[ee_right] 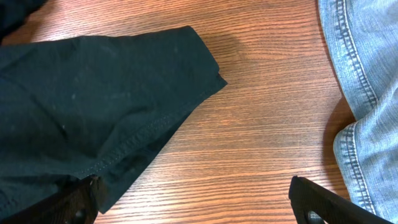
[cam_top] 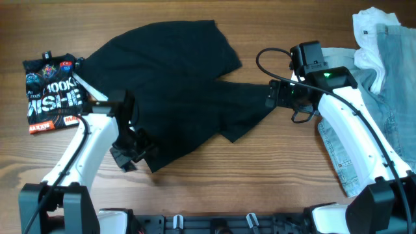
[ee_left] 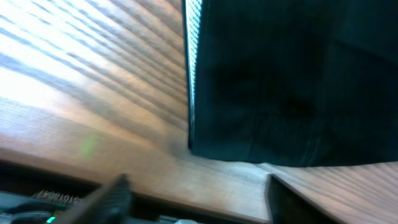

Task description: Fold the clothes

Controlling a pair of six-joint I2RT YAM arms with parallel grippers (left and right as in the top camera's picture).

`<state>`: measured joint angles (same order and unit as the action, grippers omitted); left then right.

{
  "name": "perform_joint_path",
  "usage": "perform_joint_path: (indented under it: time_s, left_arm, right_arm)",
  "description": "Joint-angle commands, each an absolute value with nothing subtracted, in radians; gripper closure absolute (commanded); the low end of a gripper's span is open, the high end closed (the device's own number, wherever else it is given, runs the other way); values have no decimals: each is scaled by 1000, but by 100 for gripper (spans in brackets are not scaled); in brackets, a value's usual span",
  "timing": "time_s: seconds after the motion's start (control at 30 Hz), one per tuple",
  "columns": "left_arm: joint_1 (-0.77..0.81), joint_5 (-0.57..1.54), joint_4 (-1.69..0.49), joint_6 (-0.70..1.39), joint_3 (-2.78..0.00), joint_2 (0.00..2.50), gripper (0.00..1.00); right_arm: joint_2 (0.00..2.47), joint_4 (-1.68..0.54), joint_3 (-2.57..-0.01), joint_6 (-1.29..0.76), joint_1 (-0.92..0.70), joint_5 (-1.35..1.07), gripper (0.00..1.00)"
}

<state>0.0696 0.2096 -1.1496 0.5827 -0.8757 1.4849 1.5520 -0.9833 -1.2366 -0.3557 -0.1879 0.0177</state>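
I will take the black garment's white-edged corner (ee_left: pixel 196 144) with my left gripper and lift it with my right gripper before folding, because the garment lies crooked with its legs spread.
A large plain black garment (cam_top: pixel 175 84) lies spread over the middle of the wooden table. My left gripper (cam_top: pixel 132 153) hangs open and empty over its lower left corner; the left wrist view shows that corner with a white inner edge (ee_left: pixel 193 68) and my open jaws (ee_left: pixel 196 202) over bare wood. My right gripper (cam_top: pixel 272 95) is open at the garment's right tip. In the right wrist view the black fabric (ee_right: pixel 93 106) lies at the left, well below my open jaws (ee_right: pixel 193 199). Light-blue denim (cam_top: pixel 383 91) and a white piece (cam_top: pixel 370 32) lie at the right.
A folded black printed T-shirt (cam_top: pixel 55 94) lies at the far left. Denim (ee_right: pixel 367 87) fills the right side of the right wrist view. The table's front edge runs some way in front of my left gripper.
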Motion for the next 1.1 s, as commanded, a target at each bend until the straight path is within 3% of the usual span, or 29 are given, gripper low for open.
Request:
perform_joint_path:
  time_s: [0.0,0.03,0.1,0.17,0.2,0.27,0.3,0.47,0.67,0.73,0.77,0.9,1.07]
  left_arm:
    - [109,273,-1059,697,-782,1489,43]
    - [127,362,-1009,697,-741,1489,31]
    - [150,454,-963,698,-708,1489,28]
    - [167,411,-931,727,-691,1489,28]
    - [167,385,-913,727,-689,1489,32]
    - [166,296,-882,727,-688,1489,58]
    - [166,267,-878,739,-688,1489,60]
    - [167,278,-902,870,-687,1489,41]
    - [169,301,-911,1010,-686,1489,32]
    - [182,348,-913,1116,-682,1489,34]
    - [194,346,-897,1172,-680,1489,22]
    - [244,336,-807,1284,-679,1489,23]
    - [346,179,-791,1459,-678,1489,26]
  right_arm:
    - [1536,-985,-1243,-369,-184,-1,0]
    - [1536,-985,-1243,-369,-184,-1,0]
    - [1536,-984,-1243,-369,-184,-1,0]
    - [1536,-984,-1243,-370,-184,-1,0]
    - [1536,-984,-1243,-370,-184,-1,0]
    - [1536,-987,-1243,-369,-184,-1,0]
    - [1536,-989,-1243,-369,-184,-1,0]
    - [1536,-988,-1243,-367,-184,2,0]
    - [1536,-988,-1243,-366,-184,2,0]
    - [1536,-988,-1243,-366,-184,2,0]
    - [1536,-987,-1243,-367,-184,2,1]
    - [1536,-987,-1243,-366,-184,2,0]
    - [1536,-986,-1243,-365,-184,3,0]
